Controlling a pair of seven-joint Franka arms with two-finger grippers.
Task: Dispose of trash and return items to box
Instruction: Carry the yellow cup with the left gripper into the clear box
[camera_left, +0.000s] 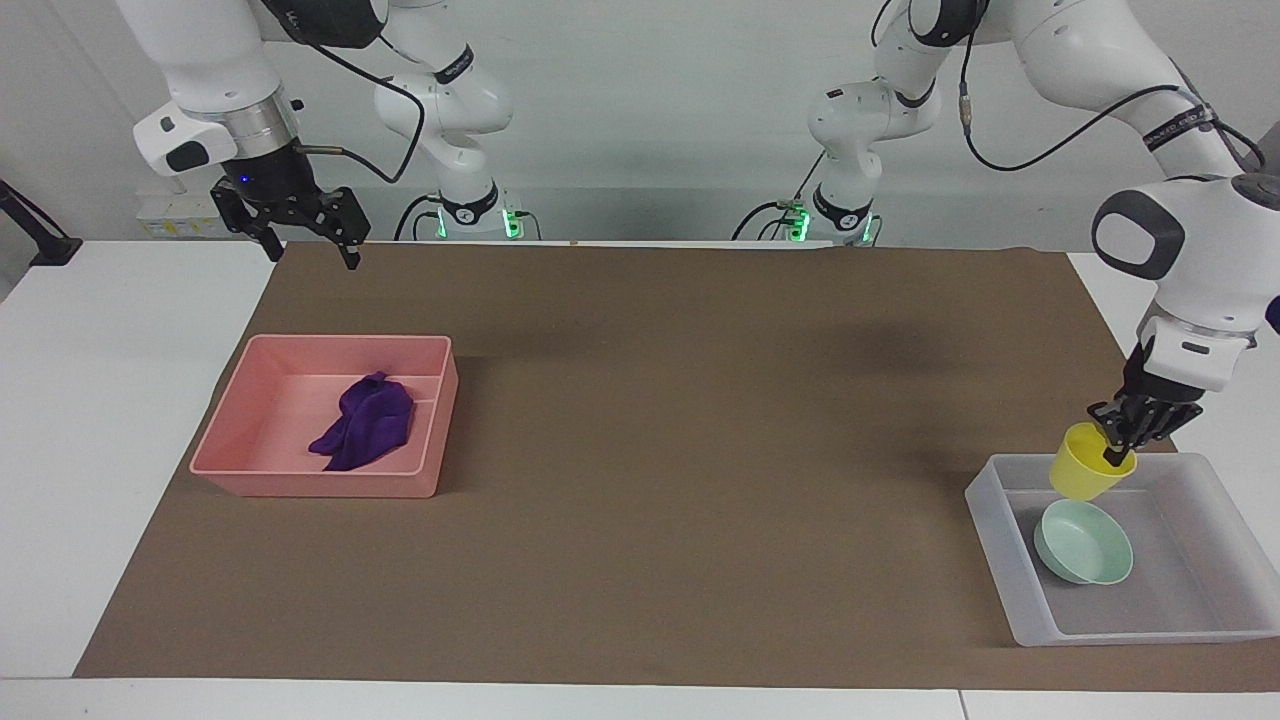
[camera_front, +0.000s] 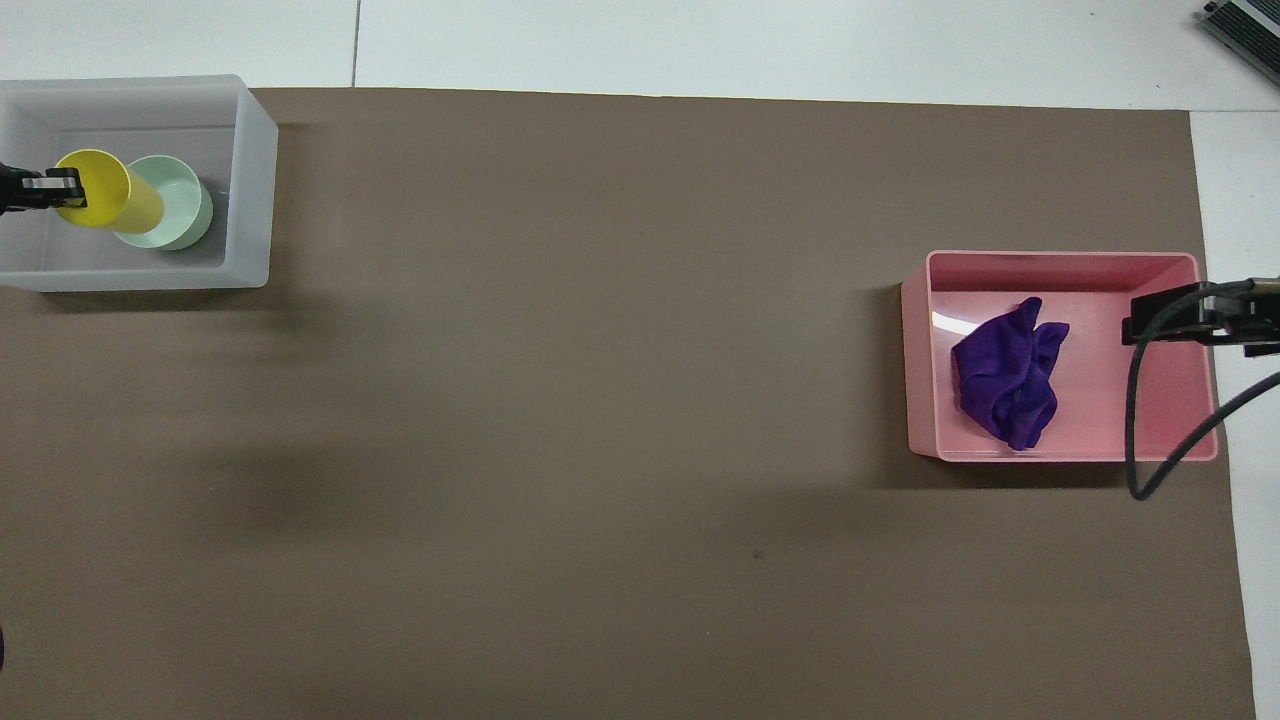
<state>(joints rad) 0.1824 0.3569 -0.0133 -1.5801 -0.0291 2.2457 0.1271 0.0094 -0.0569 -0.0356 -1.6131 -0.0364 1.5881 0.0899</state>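
I need to let go of the yellow cup with my left gripper inside the mint-green bowl (camera_front: 157, 216) in the translucent box.
My left gripper (camera_left: 1118, 455) is shut on the rim of the yellow cup (camera_left: 1085, 478) and holds it tilted in the air over the translucent box (camera_left: 995, 565), just above the mint-green bowl (camera_left: 1085, 545) that lies in the box. In the overhead view the cup (camera_front: 105, 192) overlaps the bowl (camera_front: 182, 205) inside the box (camera_front: 255, 180), with the left gripper (camera_front: 60, 183) at its rim. The purple rag (camera_left: 368, 425) lies crumpled in the pink tray (camera_left: 310, 485). My right gripper (camera_left: 310, 250) waits open and empty, raised over the table by the pink tray.
A brown mat (camera_left: 650, 400) covers most of the white table. The pink tray (camera_front: 1060, 262) with the rag (camera_front: 1005, 385) sits at the right arm's end, the box at the left arm's end. The right gripper (camera_front: 1170, 315) and its cable hang over the pink tray's edge.
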